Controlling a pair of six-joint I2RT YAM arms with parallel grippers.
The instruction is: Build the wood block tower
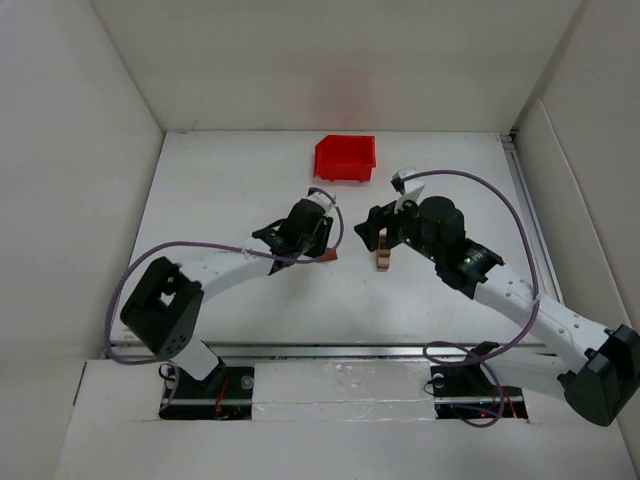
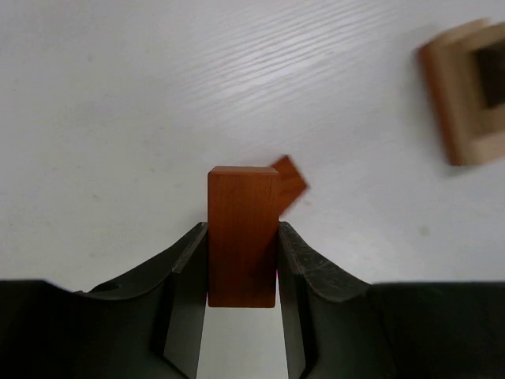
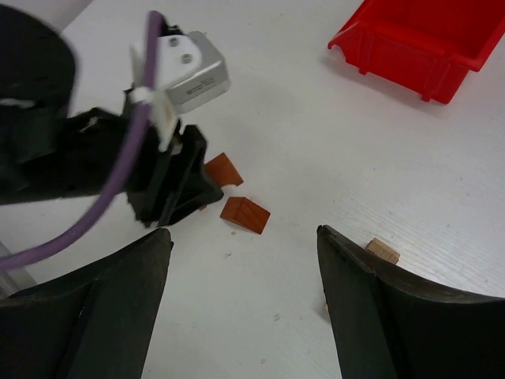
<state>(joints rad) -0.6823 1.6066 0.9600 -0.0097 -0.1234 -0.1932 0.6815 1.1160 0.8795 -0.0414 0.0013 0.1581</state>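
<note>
My left gripper is holding the orange-brown block flat across its middle, so my right gripper will grab its far end (image 2: pixel 244 178) before my left gripper takes hold of the other end.
My left gripper (image 2: pixel 242 229) is shut on an orange-brown rectangular block (image 2: pixel 242 237) and holds it low over the white table. A dark reddish-brown block with a sloped top (image 3: pixel 245 215) lies on the table just beyond it. A light tan block with a hollow in it (image 2: pixel 467 91) stands to the right, and in the top view (image 1: pixel 383 262) it sits just below my right gripper (image 1: pixel 378 240). The right gripper (image 3: pixel 243 241) is open and empty above the table. Its right finger (image 3: pixel 371 308) hides part of the tan block (image 3: pixel 383 251).
A red plastic bin (image 1: pixel 345 158) stands at the back of the table, beyond both grippers, and also shows in the right wrist view (image 3: pixel 418 43). White walls enclose the table on the left, right and back. The two grippers are close together near the middle.
</note>
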